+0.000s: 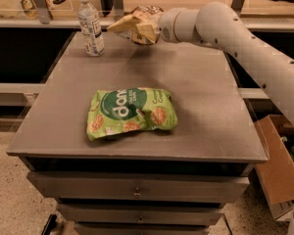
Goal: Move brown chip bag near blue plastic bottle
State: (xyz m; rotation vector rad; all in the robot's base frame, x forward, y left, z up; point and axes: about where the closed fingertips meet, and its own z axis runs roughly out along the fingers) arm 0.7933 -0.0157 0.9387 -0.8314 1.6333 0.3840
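Note:
Next, my gripper releases the brown chip bag on the grey table's far part point(109, 40), against the blue plastic bottle. The bag is still in the air above the table.
The brown chip bag point(135, 23) is held in the air above the far part of the grey table point(210, 102), its pale yellow end pointing left. My gripper point(148, 29) is shut on the brown chip bag, at the end of the white arm reaching in from the right. The clear plastic bottle point(90, 24) stands upright at the table's far left corner, a short way left of the bag and apart from it.
A bright green chip bag point(131, 112) lies flat in the middle of the table. A cardboard box point(277, 165) stands on the floor to the right. A rail and shelf run behind the table's far edge. Drawers sit under the tabletop.

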